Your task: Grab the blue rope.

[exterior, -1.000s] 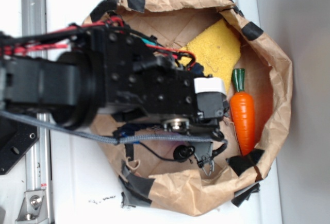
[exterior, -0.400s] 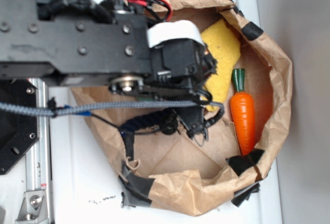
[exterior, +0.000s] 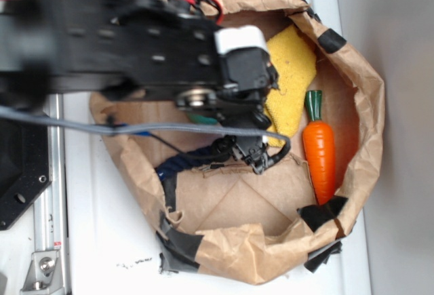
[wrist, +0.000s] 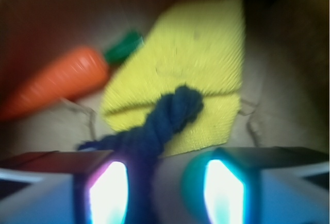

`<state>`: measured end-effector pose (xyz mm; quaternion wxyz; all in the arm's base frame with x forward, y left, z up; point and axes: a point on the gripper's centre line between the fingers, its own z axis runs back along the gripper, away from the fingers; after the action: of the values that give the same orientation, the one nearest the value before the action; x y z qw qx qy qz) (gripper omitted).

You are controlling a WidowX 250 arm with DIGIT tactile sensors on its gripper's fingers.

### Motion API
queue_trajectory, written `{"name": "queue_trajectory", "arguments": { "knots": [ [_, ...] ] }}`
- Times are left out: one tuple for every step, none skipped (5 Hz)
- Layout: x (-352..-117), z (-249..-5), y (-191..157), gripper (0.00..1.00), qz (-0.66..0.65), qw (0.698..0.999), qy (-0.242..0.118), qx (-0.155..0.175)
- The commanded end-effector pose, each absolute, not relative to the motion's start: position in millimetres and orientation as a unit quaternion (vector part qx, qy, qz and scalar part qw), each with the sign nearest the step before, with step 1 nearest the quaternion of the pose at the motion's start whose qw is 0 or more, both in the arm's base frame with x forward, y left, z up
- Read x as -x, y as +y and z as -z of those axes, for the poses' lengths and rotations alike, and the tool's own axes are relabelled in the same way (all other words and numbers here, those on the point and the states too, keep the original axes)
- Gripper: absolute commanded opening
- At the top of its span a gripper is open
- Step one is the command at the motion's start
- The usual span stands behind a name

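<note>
The green ball is next to the blue rope below my gripper's fingers, so I should open wider and grab the rope by its far end (wrist: 186,102).
The blue rope (exterior: 184,161) is a dark navy twisted piece lying on the floor of the brown paper bag (exterior: 366,105), its far end resting on the yellow sponge. In the wrist view the rope (wrist: 165,118) runs below my fingers, nearer to the left pad (wrist: 108,193) than to the right pad (wrist: 223,190). My gripper (exterior: 256,161) (wrist: 165,185) is open, still above the rope, on its way down to it.
An orange carrot toy (exterior: 319,156) (wrist: 62,80) lies at the bag's right side. A yellow sponge (exterior: 293,71) (wrist: 191,64) lies at the back. The robot's grey braided cable (exterior: 169,129) crosses above the bag. Bag walls stand all round.
The arm has swung from the bag's near side toward its middle, and the gripper is coming down toward the rope's end. The carrot and sponge have not moved.
</note>
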<state>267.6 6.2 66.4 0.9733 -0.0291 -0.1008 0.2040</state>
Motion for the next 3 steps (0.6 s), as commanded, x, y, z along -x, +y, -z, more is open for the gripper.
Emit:
{"name": "queue_trajectory", "arguments": {
  "knots": [
    [-303.7, -61.3, 10.7, 1.0, -0.192, 0.975, -0.104, 0.03],
    [-310.4, -53.4, 10.2, 1.0, -0.186, 0.978, -0.085, 0.035],
    [-309.0, -56.3, 5.1, 0.0, -0.188, 0.978, -0.081, 0.04]
  ]
}}
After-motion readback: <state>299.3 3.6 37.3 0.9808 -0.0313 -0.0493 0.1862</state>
